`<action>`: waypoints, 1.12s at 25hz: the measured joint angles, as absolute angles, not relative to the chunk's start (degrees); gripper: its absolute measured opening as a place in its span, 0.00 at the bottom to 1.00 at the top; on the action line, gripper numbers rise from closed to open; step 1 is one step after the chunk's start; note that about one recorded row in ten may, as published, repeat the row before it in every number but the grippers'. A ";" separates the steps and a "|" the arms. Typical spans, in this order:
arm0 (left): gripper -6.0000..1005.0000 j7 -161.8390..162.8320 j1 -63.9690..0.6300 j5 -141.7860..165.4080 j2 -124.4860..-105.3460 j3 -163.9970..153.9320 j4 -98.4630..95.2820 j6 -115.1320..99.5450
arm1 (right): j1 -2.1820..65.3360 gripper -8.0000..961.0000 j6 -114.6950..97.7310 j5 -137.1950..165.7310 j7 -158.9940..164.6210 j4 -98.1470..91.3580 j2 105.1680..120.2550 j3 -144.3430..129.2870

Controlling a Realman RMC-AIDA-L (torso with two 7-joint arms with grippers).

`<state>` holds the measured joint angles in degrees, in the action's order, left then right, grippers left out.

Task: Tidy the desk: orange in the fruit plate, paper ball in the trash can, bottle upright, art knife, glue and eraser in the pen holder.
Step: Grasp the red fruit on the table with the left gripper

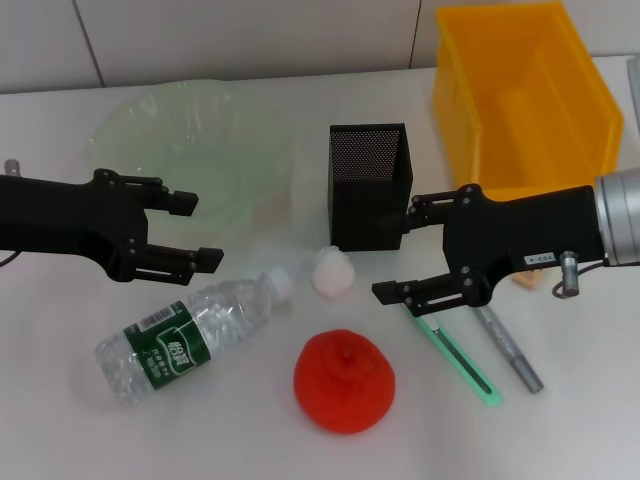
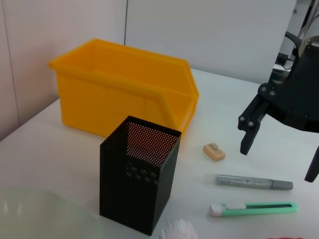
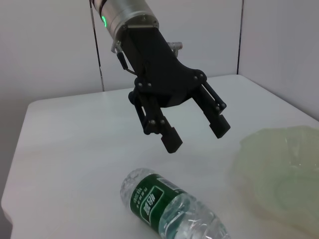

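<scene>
I should next move my left gripper to the orange and close it on the upper part of its side (image 1: 320,362) that faces the water bottle.
A bright red orange (image 1: 344,381) sits at the front centre of the white desk. Left of it a clear water bottle (image 1: 190,335) with a green label lies on its side. A white paper ball (image 1: 331,272) rests just in front of the black mesh pen holder (image 1: 369,186). The green art knife (image 1: 458,360) and the grey glue stick (image 1: 510,350) lie below my right gripper (image 1: 395,250), which hovers open beside the holder. The tan eraser (image 2: 214,152) lies by the yellow trash can (image 1: 525,95). My left gripper (image 1: 198,230) hangs open above the bottle, in front of the pale green fruit plate (image 1: 195,150).
The trash can stands at the back right, close behind the right arm. The left wrist view shows the right gripper (image 2: 278,163) above the glue stick (image 2: 253,182) and knife (image 2: 254,208). The right wrist view shows the left gripper (image 3: 197,134) above the bottle (image 3: 169,206).
</scene>
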<state>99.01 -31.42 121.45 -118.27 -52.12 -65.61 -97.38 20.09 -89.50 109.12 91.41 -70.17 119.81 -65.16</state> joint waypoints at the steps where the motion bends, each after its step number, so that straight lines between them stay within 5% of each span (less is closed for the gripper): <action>1: 0.78 99.01 -31.42 121.45 -118.27 -52.12 -65.61 -97.38 | 20.09 0.80 -89.50 109.12 91.41 -70.17 119.81 -65.15; 28: 0.75 89.23 -25.18 110.29 -118.27 -52.74 -66.24 -107.18 | 16.52 0.80 -94.94 102.46 83.50 -68.03 119.61 -65.55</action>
